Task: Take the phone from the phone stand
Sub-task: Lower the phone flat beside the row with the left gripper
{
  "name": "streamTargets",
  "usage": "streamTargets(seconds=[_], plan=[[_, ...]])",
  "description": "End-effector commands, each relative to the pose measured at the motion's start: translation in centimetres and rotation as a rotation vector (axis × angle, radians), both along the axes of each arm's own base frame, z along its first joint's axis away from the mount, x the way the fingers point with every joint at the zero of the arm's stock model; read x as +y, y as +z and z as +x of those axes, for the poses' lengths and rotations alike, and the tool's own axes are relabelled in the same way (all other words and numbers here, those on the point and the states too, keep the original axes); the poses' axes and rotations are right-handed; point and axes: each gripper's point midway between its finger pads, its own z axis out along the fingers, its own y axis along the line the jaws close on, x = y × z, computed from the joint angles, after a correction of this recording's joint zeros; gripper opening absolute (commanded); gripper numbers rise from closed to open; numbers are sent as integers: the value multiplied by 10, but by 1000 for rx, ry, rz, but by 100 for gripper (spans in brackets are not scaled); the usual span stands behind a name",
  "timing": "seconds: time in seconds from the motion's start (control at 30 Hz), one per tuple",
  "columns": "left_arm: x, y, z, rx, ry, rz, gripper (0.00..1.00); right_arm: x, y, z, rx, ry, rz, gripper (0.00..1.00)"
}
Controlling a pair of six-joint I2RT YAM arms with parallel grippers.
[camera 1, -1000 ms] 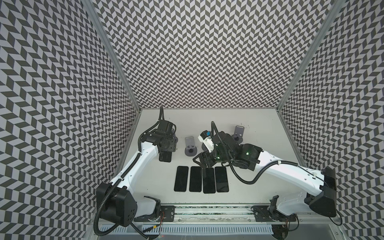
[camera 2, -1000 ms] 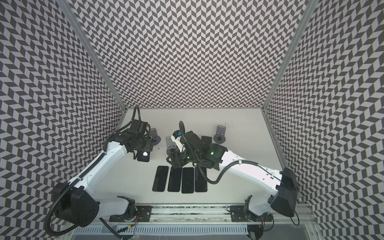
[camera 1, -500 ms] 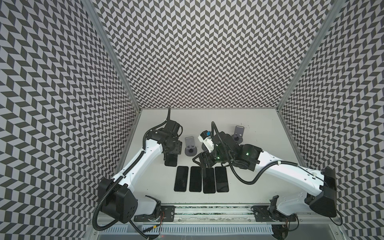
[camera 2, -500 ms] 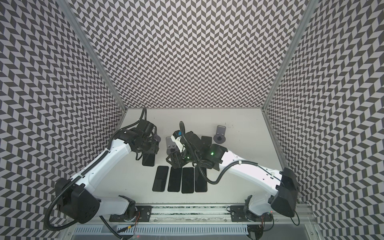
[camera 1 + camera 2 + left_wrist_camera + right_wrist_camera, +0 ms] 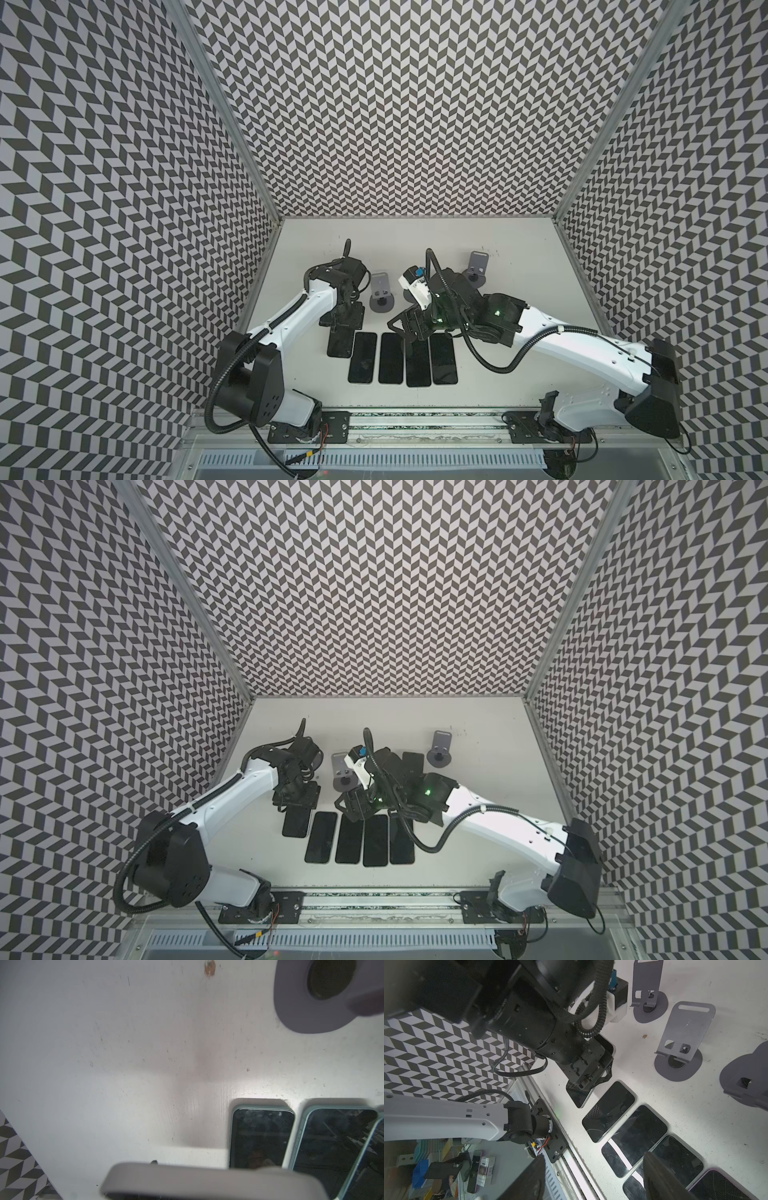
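Note:
The robot's left gripper needs to let go of the dark phone on the white table (image 5: 332,353) beside the end phone of the row that is nearest to that gripper.
My left gripper (image 5: 341,321) (image 5: 297,801) is shut on a dark phone (image 5: 340,344) (image 5: 296,822). It holds the phone by its far end, low over the white table and just left of the row of lying phones. The right wrist view shows this gripper (image 5: 584,1082) and the tilted phone (image 5: 579,1096) under it. In the left wrist view only the phone's grey edge (image 5: 207,1180) shows, and the jaws are hidden. Two empty grey phone stands (image 5: 381,291) (image 5: 477,268) stand behind. My right gripper (image 5: 409,328) (image 5: 594,1178) hangs open over the row's far ends, holding nothing.
Several black phones (image 5: 402,358) (image 5: 360,838) (image 5: 633,1126) lie side by side, screens up, near the table's front. Three empty stands (image 5: 648,991) (image 5: 685,1039) (image 5: 745,1076) show in the right wrist view. Patterned walls close in the white table (image 5: 519,257).
My left arm has carried the phone from the far-left stand toward the front and lowered it beside the row. The right arm has shifted slightly toward the front and right.

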Motion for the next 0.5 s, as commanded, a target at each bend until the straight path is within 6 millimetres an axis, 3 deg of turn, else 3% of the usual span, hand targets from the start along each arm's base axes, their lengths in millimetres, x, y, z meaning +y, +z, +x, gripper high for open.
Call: streamTargets(seconds=[0.0,0.47], plan=[[9,-9,-6,54,21,40,65,4,25,-6,-38,26,88,72],[34,-43,-16,175,95,163,65,-2,34,-16,-25,52,127,71]])
